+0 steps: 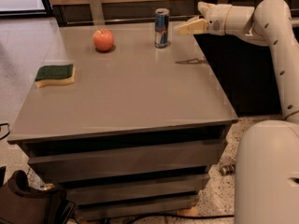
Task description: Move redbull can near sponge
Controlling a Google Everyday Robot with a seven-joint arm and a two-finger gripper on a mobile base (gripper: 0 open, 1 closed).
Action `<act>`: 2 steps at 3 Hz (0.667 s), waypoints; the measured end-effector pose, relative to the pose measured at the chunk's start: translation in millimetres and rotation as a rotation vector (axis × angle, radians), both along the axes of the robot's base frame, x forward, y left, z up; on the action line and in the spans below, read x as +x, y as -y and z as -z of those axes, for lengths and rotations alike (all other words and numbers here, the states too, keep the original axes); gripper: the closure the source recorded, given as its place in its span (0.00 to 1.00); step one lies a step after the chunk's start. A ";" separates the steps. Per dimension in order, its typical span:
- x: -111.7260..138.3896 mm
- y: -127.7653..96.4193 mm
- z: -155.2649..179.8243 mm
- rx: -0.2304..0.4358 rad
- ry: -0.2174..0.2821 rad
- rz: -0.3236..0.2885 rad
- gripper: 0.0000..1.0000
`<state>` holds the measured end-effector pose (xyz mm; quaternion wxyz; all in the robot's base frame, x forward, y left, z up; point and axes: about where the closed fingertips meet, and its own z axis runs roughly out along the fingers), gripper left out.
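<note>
The middle of the redbull can (pixel 161 28) is the next place for my gripper to go and close, because the can has to move near the sponge.
The redbull can (pixel 161 28) stands upright near the far edge of the grey table (pixel 131 92), right of centre. The sponge (pixel 55 74), green on top and yellow below, lies flat near the table's left edge. My gripper (pixel 183 29) hangs above the table's far right part, just right of the can and apart from it, its tips pointing left toward the can. My white arm (pixel 275 41) reaches in from the right.
A red apple (pixel 103 39) sits on the far part of the table, left of the can. A wall with a metal bracket (pixel 96 6) runs behind the table. A dark cabinet (pixel 238 73) stands right of the table. A dark bag (pixel 28 204) lies on the floor at lower left.
</note>
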<state>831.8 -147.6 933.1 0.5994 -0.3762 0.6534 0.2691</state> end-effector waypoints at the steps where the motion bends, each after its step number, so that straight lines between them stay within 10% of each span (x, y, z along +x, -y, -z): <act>1: 16.5 -18.6 18.4 0.046 -0.024 -0.026 0.00; 2: 29.4 -37.7 27.8 0.082 -0.049 -0.038 0.00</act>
